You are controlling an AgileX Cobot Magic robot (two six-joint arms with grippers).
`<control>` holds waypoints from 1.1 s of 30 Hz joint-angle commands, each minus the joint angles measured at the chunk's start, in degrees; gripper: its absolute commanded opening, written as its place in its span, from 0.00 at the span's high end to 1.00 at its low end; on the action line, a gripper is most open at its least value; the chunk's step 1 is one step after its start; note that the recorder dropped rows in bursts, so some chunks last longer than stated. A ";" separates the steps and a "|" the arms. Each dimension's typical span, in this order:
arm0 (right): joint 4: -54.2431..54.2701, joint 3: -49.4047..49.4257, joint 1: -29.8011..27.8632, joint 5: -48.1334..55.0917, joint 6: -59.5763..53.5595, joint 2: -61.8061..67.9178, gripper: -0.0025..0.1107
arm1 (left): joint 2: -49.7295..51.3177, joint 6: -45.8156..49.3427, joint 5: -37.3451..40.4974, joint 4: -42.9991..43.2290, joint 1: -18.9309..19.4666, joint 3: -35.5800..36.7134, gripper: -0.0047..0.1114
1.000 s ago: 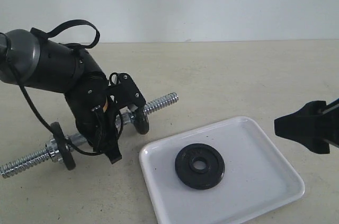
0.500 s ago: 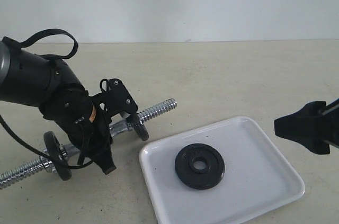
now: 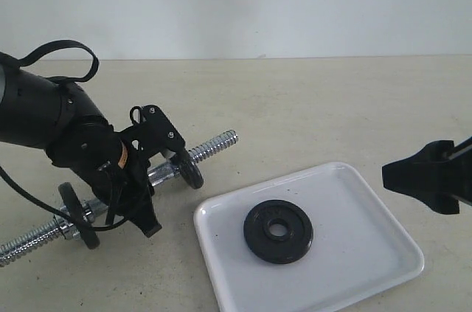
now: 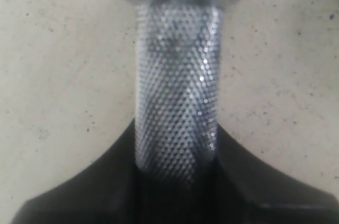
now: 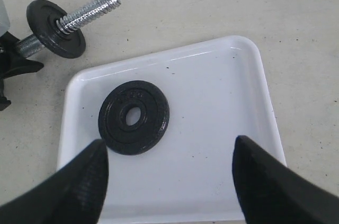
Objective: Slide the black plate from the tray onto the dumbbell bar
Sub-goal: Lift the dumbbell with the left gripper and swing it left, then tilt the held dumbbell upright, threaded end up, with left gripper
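Observation:
My left gripper should open and grip beside the tray-side disc (image 3: 164,172) before lifting the bar's threaded end, as it now holds the bar's knurled middle, far from that end.
The black plate (image 3: 296,241) (image 5: 155,119) lies flat on the white tray (image 3: 361,253) (image 5: 222,97), left of the tray's middle. The chrome dumbbell bar (image 3: 214,146) (image 4: 176,75) runs slantwise at the left, its free threaded end (image 5: 91,8) pointing to the back right, behind the tray. My left gripper (image 3: 156,178) (image 4: 176,181) is shut on the bar's knurled middle. My right gripper (image 3: 428,177) (image 5: 170,144) hangs open over the tray's right side, clear of the plate, with nothing between its fingers.
Two other black discs sit on the bar: one (image 3: 190,170) (image 5: 55,29) on the tray side of the grip, one (image 3: 77,216) on the far side. The tabletop is beige and speckled. A pale wall stands behind.
My left arm has swung down and to the left, carrying the bar a little leftward. The right gripper, the plate and the tray have not moved.

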 commanded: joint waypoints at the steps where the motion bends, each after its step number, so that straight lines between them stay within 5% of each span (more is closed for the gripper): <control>1: -0.09 0.28 0.07 -0.59 -0.42 -0.12 0.44 | 2.02 -0.78 -2.32 -1.54 0.16 1.39 0.58; 5: -0.09 0.28 0.07 -0.59 -0.42 -0.12 0.44 | 2.02 -0.78 -3.85 -1.54 0.16 1.39 0.45; 12: -0.09 0.28 0.07 -0.93 -0.55 -0.12 0.44 | 2.02 -0.78 -8.69 -1.54 0.16 1.39 0.47; 16: -0.09 0.28 0.07 -1.05 -0.55 -0.12 0.44 | 2.82 -0.78 -8.97 -0.30 0.16 1.39 0.56; 22: -0.09 0.28 0.07 -1.05 -0.55 -0.12 0.44 | 5.63 -0.67 -4.24 1.83 0.16 1.39 0.83; 33: -0.09 0.28 0.07 -1.43 -1.36 -0.12 0.44 | 6.75 -0.67 -0.64 2.68 0.16 1.39 0.92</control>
